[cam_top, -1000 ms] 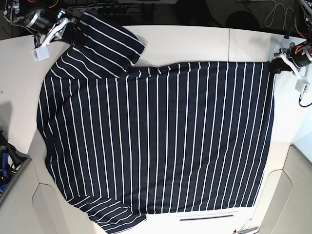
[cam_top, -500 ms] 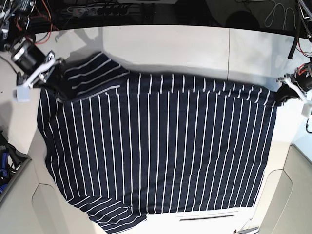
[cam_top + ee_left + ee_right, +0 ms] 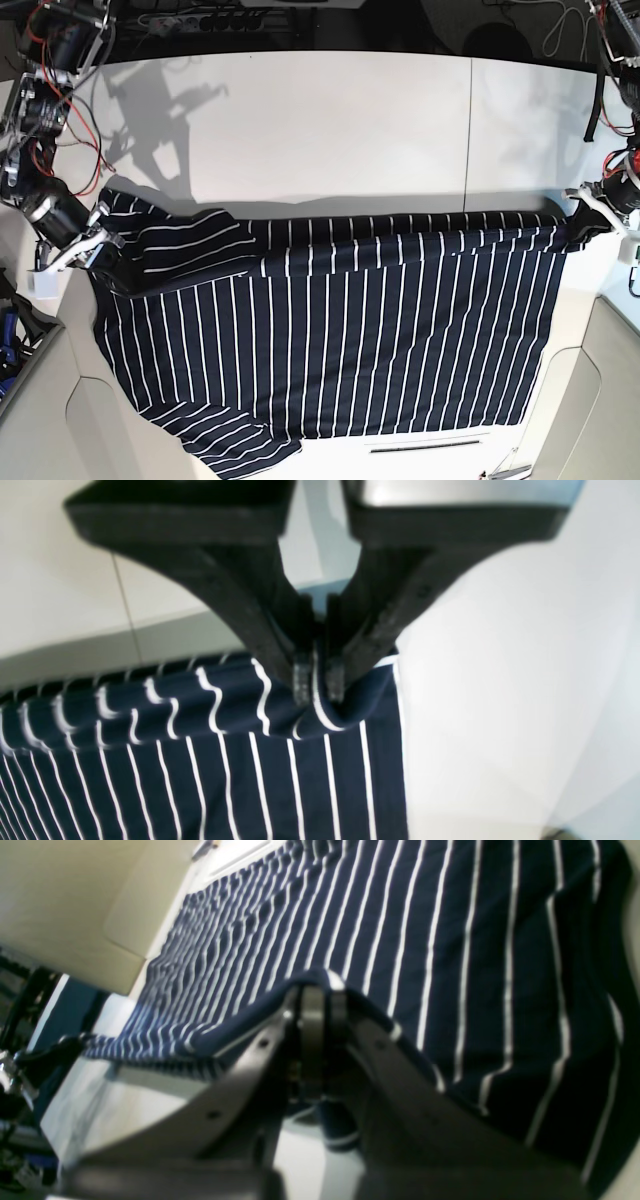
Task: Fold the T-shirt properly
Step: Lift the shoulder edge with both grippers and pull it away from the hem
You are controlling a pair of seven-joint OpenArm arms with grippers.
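Observation:
The T-shirt lies toward the far side of the table, so the robot's left gripper will let go of the hem, grab the T-shirt's folded band (image 3: 520, 230) and pull the T-shirt toward the near side.
The navy T-shirt (image 3: 330, 330) with thin white stripes lies spread on the white table (image 3: 330, 130), its near edge lifted and carried over the lower part in a fold. My left gripper (image 3: 580, 222), at the base view's right, is shut on the shirt's near right corner. In the left wrist view the fingertips (image 3: 334, 680) pinch a bunched hem of the T-shirt (image 3: 225, 760). My right gripper (image 3: 98, 243), at the left, is shut on the near left corner beside a sleeve. In the right wrist view the right gripper (image 3: 320, 1005) holds a fabric edge of the T-shirt (image 3: 450, 940).
The bare near part of the table carries the arms' shadows (image 3: 160, 110). A seam in the table (image 3: 469, 120) runs front to back. Cables and dark gear (image 3: 40, 60) sit at the far left. A beige curved panel (image 3: 600, 400) borders the table at right.
Both grippers have moved toward the far edge of the table with the shirt's near edge. The fold line has moved away from me and more bare table shows in front of it. The left sleeve now lies lower.

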